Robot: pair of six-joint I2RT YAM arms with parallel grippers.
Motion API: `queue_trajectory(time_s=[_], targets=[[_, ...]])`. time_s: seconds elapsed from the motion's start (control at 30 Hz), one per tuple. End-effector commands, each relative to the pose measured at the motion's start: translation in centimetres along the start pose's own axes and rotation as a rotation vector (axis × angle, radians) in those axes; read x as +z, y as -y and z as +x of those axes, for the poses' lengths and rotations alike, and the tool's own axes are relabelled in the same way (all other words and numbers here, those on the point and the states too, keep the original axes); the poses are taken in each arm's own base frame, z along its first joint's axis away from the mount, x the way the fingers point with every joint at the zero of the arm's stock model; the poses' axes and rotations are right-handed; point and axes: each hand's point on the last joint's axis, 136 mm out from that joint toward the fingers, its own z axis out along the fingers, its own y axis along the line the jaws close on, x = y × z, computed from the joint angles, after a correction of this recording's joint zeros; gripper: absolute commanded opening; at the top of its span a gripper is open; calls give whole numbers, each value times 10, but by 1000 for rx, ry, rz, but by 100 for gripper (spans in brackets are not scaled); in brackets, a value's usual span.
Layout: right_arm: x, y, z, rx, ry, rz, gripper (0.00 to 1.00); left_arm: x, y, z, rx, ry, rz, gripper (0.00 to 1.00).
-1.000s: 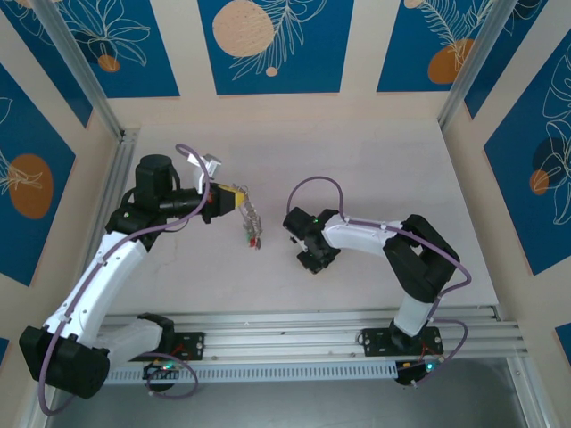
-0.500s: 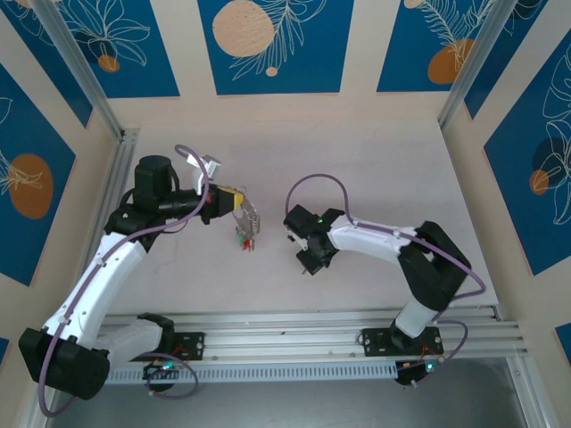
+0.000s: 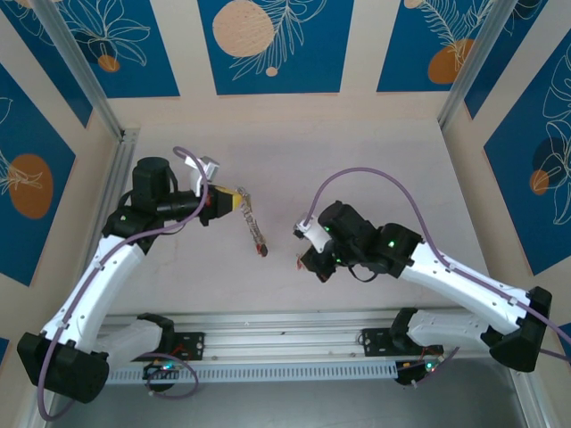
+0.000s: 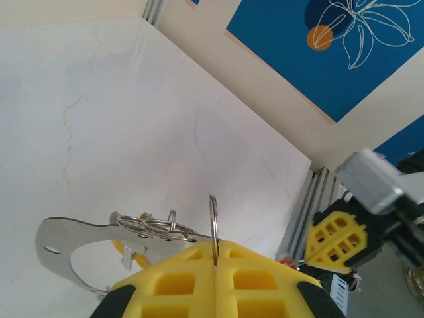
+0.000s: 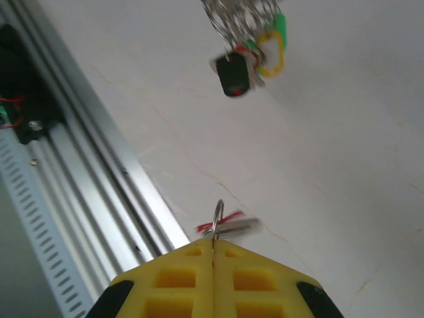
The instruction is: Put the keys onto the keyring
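Note:
The small ring and its red-tagged key will go down on the bare table (image 3: 285, 251) (image 5: 240, 165) beside the hanging key bunch, set there by my right gripper.
My left gripper (image 4: 214, 255) (image 3: 237, 200) is shut on a thin metal ring seen edge-on, which links to the keyring (image 4: 56, 246), a large flat grey loop carrying several small rings. From it hangs a bunch of keys (image 5: 255, 50) (image 3: 257, 239) with green, yellow and red plastic tags; in the top view it trails toward the right arm. A yellow key (image 4: 127, 250) tag shows under the loop. My right gripper (image 5: 213, 246) (image 3: 309, 260) is shut on a small ring that holds a metal key (image 5: 230, 225) and a red tag, blurred, well above the table. The two grippers are apart.
The aluminium rail (image 5: 86, 172) runs along the table's near edge, close to the right gripper. The right gripper's yellow fingers (image 4: 334, 240) show at the lower right of the left wrist view. Bare white table (image 3: 357, 169) lies behind both arms.
The right arm has swung its elbow out to the right and lower, with its gripper staying near the same spot. The key bunch under the left gripper has swung and stretched toward the right gripper.

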Motion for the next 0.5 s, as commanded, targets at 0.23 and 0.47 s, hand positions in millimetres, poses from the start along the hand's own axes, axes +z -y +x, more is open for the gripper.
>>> queue_trajectory(time_s=[0.23,0.47], targets=[[-62,-60,-69,-103,206,-276,0,-11,24,-5,203,43,17,0],[-24,-10,-55,107,113,-239,0,-10,4,4,176,12,-75,0]])
